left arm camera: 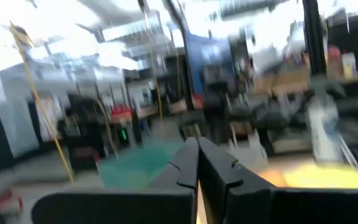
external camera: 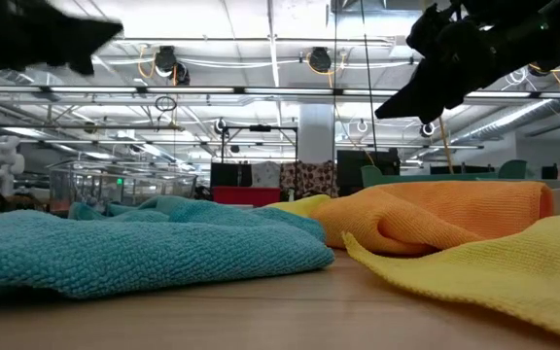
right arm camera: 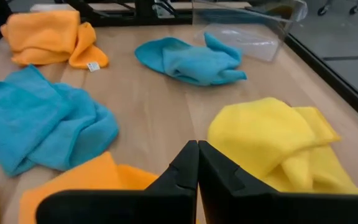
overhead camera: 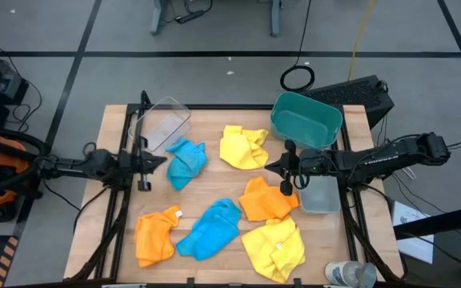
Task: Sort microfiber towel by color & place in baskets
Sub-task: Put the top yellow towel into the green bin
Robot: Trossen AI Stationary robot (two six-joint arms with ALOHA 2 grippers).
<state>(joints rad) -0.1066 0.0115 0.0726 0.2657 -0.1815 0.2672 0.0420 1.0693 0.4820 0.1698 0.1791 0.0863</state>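
Note:
The robot's right gripper will next move to the middle fold [overhead camera: 246, 150] [right arm camera: 286, 159] of the far yellow towel, next to the far blue towel, and close there.
Six towels lie loose on the wooden table: yellow [overhead camera: 243, 148] and blue [overhead camera: 186, 160] toward the far side, orange [overhead camera: 269, 200] in the middle, and orange [overhead camera: 154, 236], blue [overhead camera: 210, 228] and yellow [overhead camera: 274, 248] near the front. A teal bin [overhead camera: 305, 120] stands at the far right, a clear bin [overhead camera: 165, 124] at the far left, and a small grey bin [overhead camera: 320, 194] at the right. My left gripper [overhead camera: 160, 162] is shut and empty, raised left of the far blue towel. My right gripper [overhead camera: 272, 166] is shut and empty, raised between the far yellow towel [right arm camera: 272, 140] and the middle orange one [right arm camera: 86, 186].
A white bottle [overhead camera: 349, 274] stands at the table's near right corner. A black device [overhead camera: 358, 92] sits behind the teal bin, off the table. Dark frame rails [overhead camera: 126, 152] run along the table's left and right sides. Bare wood [overhead camera: 222, 188] shows between the towels.

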